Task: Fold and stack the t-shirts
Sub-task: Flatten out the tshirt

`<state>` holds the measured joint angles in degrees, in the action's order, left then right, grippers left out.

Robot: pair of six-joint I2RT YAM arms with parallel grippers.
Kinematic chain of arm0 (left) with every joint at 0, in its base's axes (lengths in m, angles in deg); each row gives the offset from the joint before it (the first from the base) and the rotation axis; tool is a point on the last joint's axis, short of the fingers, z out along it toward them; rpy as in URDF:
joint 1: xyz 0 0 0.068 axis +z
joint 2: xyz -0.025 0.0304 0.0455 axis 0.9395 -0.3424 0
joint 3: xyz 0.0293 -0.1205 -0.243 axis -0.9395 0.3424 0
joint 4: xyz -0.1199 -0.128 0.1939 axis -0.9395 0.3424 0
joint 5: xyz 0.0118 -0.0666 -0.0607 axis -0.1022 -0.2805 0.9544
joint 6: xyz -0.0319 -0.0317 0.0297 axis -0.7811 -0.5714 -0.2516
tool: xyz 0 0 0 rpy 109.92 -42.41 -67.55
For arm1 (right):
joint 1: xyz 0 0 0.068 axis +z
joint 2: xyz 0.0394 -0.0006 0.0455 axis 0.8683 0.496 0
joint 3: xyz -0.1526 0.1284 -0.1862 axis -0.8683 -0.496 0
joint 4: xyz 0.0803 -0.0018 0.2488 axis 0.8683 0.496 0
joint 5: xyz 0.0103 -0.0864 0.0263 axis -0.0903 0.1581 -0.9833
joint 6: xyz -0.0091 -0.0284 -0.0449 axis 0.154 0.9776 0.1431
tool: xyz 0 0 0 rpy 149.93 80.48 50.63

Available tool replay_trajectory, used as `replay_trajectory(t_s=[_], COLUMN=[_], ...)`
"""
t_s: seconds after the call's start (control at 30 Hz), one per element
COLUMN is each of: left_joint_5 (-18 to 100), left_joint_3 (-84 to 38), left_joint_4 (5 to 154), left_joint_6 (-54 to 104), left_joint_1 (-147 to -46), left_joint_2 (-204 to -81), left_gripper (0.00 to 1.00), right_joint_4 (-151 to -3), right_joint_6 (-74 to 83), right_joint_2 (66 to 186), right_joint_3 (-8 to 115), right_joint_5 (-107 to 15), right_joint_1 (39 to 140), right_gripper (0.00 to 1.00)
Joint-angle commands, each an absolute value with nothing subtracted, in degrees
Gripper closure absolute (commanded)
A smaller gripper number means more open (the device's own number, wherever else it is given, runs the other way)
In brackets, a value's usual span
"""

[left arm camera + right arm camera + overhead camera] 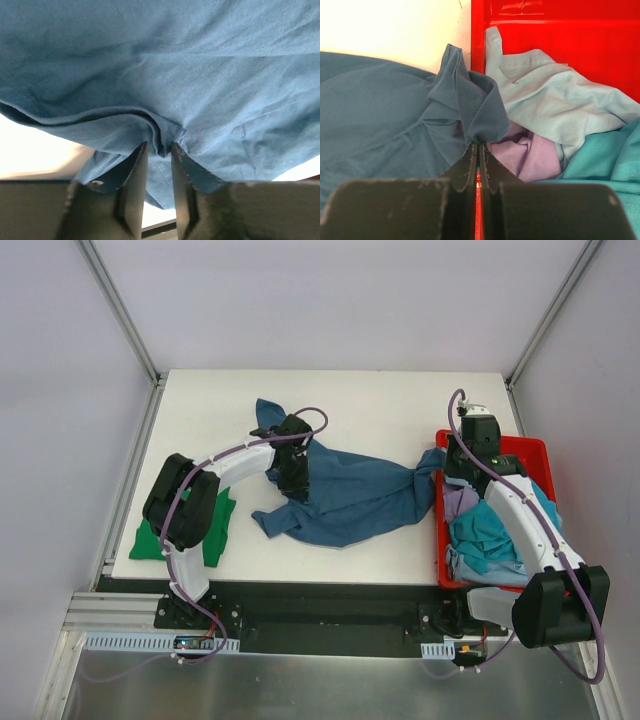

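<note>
I see my left gripper's fingers meet just the end of the t-shirt's fold, so I will open them, reach deeper and pinch more of that fold (154, 123) before lifting.
A dark teal-blue t-shirt (350, 495) lies crumpled across the middle of the table, stretched from my left gripper to the bin's edge. My left gripper (297, 480) is shut on a fold of it, seen pinched between the fingertips in the left wrist view (159, 145). My right gripper (450, 472) is shut on the shirt's right corner (470, 107) at the bin's left wall, its jaws pressed together (478, 144). A bright green t-shirt (148, 540) lies folded at the front left, partly under my left arm.
A red plastic bin (530, 443) stands at the right, under my right arm. In it lie a light blue tee (555, 95), a lavender one (530, 155) and a teal one (605, 160). Frame posts stand at the back corners.
</note>
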<state>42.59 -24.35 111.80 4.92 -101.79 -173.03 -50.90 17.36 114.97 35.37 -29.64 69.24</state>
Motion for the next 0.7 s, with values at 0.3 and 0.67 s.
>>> replay_trajectory(t_s=[0.3,0.67], left_joint_5=[43.11,41.36], left_joint_3=[-29.38,-34.21], left_joint_4=[114.32,114.85], left_joint_6=[3.14,6.03], left_joint_1=[-101.62,-103.11], left_joint_2=[-175.18,-178.34], left_gripper=[0.6,0.55], right_joint_4=[-51.54,-51.54], right_joint_6=[17.32,17.67], right_joint_2=[112.8,113.68], right_joint_3=[34.76,34.67], right_joint_5=[-28.73,-27.94], right_joint_1=[69.05,69.05], right_gripper=[0.99,0.99])
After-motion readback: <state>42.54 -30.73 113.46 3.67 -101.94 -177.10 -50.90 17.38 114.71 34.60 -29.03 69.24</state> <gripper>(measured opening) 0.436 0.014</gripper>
